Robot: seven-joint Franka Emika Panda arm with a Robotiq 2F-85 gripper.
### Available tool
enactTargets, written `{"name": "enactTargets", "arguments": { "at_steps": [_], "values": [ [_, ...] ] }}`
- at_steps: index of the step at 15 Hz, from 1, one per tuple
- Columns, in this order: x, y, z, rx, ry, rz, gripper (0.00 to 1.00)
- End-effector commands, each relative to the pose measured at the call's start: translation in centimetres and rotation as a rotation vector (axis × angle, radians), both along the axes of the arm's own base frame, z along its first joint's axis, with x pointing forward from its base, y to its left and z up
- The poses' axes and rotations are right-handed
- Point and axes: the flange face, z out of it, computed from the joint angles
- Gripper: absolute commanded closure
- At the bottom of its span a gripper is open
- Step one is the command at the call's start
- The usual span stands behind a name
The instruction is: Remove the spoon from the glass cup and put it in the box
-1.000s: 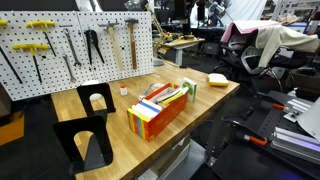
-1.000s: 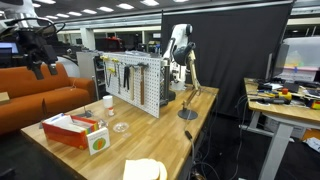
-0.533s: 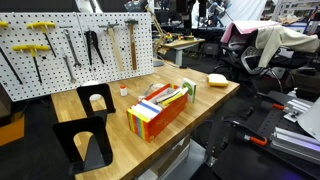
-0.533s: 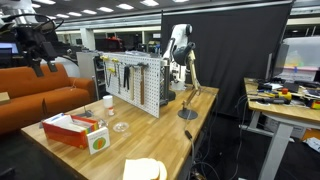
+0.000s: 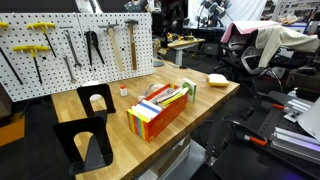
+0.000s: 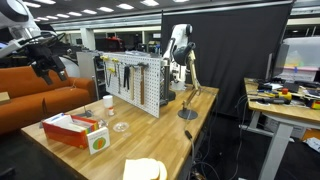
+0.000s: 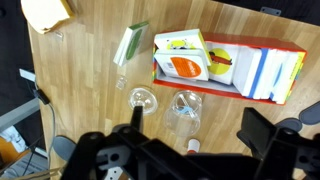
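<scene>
The bluish spoon is in the clear glass cup beside the orange-red box, and my gripper should go next to the upper end of the bluish spoon [image 5: 149, 88] [image 7: 187, 109] and close there.
In the wrist view a clear glass cup [image 7: 178, 122] stands on the wooden table with a small bluish spoon [image 7: 186, 110] inside it. The orange-red box [image 7: 225, 68] lies just beyond the cup, with colourful packets in it. My gripper [image 7: 198, 118] is open and empty, high above the table, and the cup shows between its two black fingers [image 7: 135, 115]. In an exterior view the gripper [image 6: 47, 66] hangs well above and away from the box [image 6: 72, 128]. The box also shows in an exterior view [image 5: 160, 110].
A second clear glass piece [image 7: 144, 99] sits beside the cup. A small white bottle with a red cap [image 7: 190, 146], a green-and-white carton [image 7: 130, 42] and a yellow sponge [image 7: 47, 10] are on the table. A pegboard with tools [image 5: 75, 45] stands behind.
The arm has moved a little lower and closer to the table in the exterior views. The objects on the table have not moved.
</scene>
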Motion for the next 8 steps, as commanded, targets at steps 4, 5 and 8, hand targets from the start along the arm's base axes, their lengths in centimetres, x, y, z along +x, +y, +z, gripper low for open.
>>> {"name": "enactTargets", "arguments": {
  "at_steps": [4,5,8],
  "values": [
    [5.0,1.9,-7.1,-0.163,-0.059,0.122,0.0],
    [3.4,1.2,-6.4,-0.128,-0.036,0.108,0.0],
    [3.9,1.3,-7.3,-0.131,-0.026,0.104,0.0]
  ]
}}
